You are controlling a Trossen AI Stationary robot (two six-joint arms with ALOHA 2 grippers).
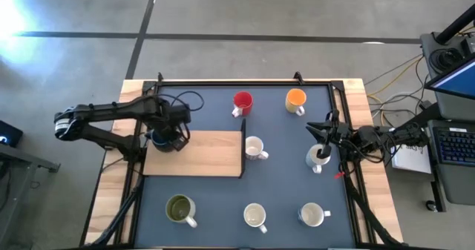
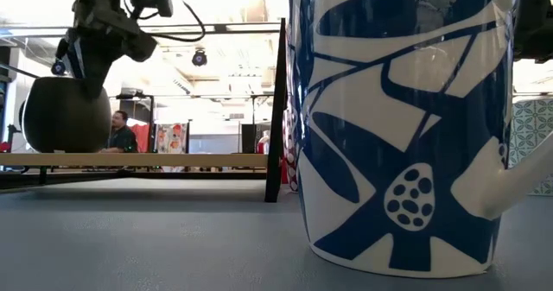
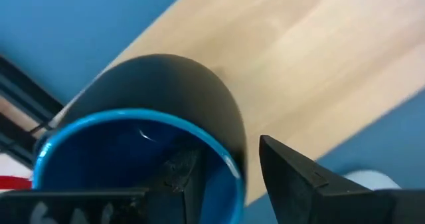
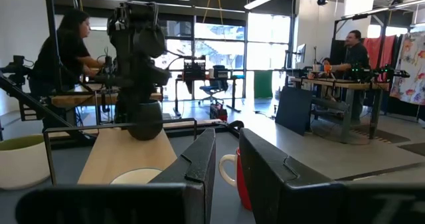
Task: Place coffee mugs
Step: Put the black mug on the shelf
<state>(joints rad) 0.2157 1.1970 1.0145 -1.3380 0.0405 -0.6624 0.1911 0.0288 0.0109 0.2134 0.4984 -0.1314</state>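
The black mug stands in from the board's end, so my left gripper will pinch the mug's side (image 3: 234, 164) and shift it closer to that end of the board before backing off.
A black mug (image 1: 159, 139) with a bright blue inside (image 3: 126, 151) stands upright by its base on the left end of a wooden board (image 1: 204, 155); the low view shows this mug (image 2: 62, 114) on it too. My left gripper (image 3: 229, 151) points down over the mug, open, one finger inside the mug and one outside its wall. Red (image 1: 243, 102), orange (image 1: 295, 99), olive green (image 1: 179, 208) and white mugs (image 1: 254, 147) stand on the blue mat. My right gripper (image 1: 326, 129) hovers level at the mat's right edge, slightly open on nothing, beside a white mug (image 1: 318, 158). My left gripper comes from above with one finger (image 3: 184, 177) inside the black mug and the other (image 3: 292, 177) outside the wall (image 3: 232, 154). A gap shows between the outer finger and the wall. Whether the inner finger touches the wall, I cannot tell.
A black upright bar (image 1: 243, 150) stands at the board's right end. A blue-and-white patterned mug (image 2: 406, 127) fills the low view close to the camera. Two more white mugs (image 1: 254, 216) (image 1: 312, 214) stand near the front. People work at benches beyond the table (image 4: 66, 44).
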